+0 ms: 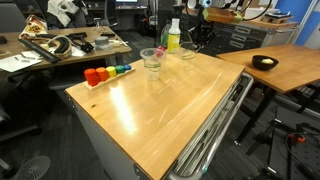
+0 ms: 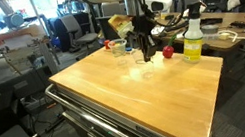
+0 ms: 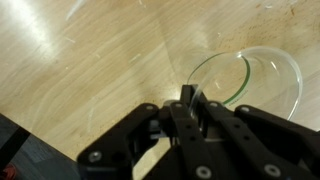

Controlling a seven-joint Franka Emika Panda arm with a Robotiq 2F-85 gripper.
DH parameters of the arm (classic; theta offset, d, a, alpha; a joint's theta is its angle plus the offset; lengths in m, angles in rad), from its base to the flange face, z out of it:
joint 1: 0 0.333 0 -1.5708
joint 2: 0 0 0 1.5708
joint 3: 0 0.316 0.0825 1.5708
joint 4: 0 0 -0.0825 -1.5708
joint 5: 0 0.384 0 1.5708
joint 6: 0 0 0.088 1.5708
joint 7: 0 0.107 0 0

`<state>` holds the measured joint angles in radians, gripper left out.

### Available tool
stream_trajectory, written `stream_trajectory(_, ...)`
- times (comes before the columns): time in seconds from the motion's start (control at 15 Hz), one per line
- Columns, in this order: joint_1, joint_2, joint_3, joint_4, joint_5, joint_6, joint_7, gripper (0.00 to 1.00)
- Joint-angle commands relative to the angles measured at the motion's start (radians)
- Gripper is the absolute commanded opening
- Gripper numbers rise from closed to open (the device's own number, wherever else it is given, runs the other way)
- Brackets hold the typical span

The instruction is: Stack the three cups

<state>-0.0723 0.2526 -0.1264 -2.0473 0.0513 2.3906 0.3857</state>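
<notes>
Next, I let go of the held plastic cup inside the other clear cup (image 1: 153, 62), nearer the coloured blocks, with my gripper.
My gripper (image 3: 188, 97) is shut on the near rim of a clear plastic cup (image 3: 252, 72), which stands upright on the wooden table. In both exterior views the gripper (image 2: 145, 54) (image 1: 194, 42) is at the far part of the table, with this cup (image 2: 149, 69) (image 1: 186, 53) below it. Another clear cup (image 1: 151, 62) (image 2: 116, 46) stands apart from it, nearer the blocks. I cannot tell whether that is a single cup or two nested. No separate third cup shows.
A yellow-green bottle with a black top (image 1: 173, 37) (image 2: 194, 41) stands close to the gripper. A row of coloured blocks (image 1: 105, 73) lies near the table edge. The wooden table top (image 1: 170, 105) is on a metal cart. Desks and chairs surround it.
</notes>
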Motion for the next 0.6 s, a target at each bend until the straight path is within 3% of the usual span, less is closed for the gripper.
stream_trajectory(0.0,0.024,-0.044,-0.009,0.002,-0.031,-0.04,0.055,0.01)
stream_trajectory(0.53,0.06,-0.131,0.074,0.153,0.102,-0.235,0.078,0.01)
